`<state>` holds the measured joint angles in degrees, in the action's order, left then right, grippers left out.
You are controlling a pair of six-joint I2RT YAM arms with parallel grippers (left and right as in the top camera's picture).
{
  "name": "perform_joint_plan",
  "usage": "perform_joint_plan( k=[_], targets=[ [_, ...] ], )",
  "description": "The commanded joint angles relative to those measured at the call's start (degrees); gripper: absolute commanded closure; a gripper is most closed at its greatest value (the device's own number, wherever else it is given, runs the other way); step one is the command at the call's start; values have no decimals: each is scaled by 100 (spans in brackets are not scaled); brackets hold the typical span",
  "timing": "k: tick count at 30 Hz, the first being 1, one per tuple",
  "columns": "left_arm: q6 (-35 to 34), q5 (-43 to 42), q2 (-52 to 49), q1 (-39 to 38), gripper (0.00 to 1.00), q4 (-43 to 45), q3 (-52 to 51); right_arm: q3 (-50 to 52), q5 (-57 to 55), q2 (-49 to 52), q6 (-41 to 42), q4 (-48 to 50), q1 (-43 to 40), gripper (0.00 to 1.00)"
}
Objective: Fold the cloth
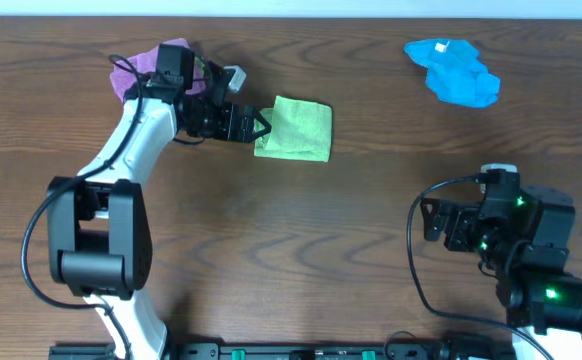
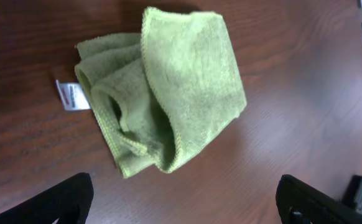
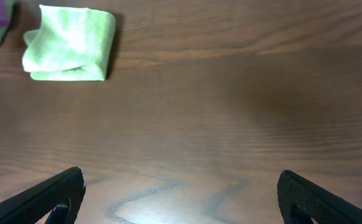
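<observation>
My left gripper needs to next close on the middle of the lime-green cloth's layered side (image 1: 267,134) (image 2: 122,112), close to the white tag.
The lime-green cloth (image 1: 294,129) lies on the table as a small folded bundle, midway between left and right, toward the far edge. From the left wrist it shows several layers and a white tag (image 2: 73,95) at the cloth's (image 2: 168,87) left side. My left gripper (image 1: 259,125) is open just left of the cloth, close to its edge, with nothing between its fingers (image 2: 63,200). My right gripper (image 1: 429,220) is open at the front right, far from the cloth (image 3: 69,43), over bare wood.
A purple-pink cloth (image 1: 141,66) lies behind the left arm at the far left. A bright blue cloth (image 1: 455,70) with a white tag sits at the far right. The table is dark wood (image 1: 301,230).
</observation>
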<state>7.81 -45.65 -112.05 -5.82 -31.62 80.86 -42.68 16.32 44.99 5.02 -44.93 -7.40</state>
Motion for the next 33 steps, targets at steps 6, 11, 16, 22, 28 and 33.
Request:
perform_joint_plan(
  k=[6, 11, 16, 22, 28, 33],
  targets=[
    [94, -48, -33, 66, 5, 662, -643, -4, 365, -9, 94, -13, -50, 1],
    [-7, -245, -46, 66, 5, 1108, -658, -4, 463, -9, 94, -111, -50, 1],
    [-470, -249, -273, 66, 5, 1692, -660, -4, 636, -9, 114, -114, -48, 1],
    [-1322, -267, -299, 66, 5, 2173, -660, -4, 656, -9, 142, -116, -46, 1],
    [-2146, -435, -299, 50, 5, 2881, -660, -4, 664, -9, 181, -120, -46, 1],
    [-2441, -396, -299, 48, 5, 2929, -660, -4, 664, -9, 181, -164, -46, 1]
  ],
)
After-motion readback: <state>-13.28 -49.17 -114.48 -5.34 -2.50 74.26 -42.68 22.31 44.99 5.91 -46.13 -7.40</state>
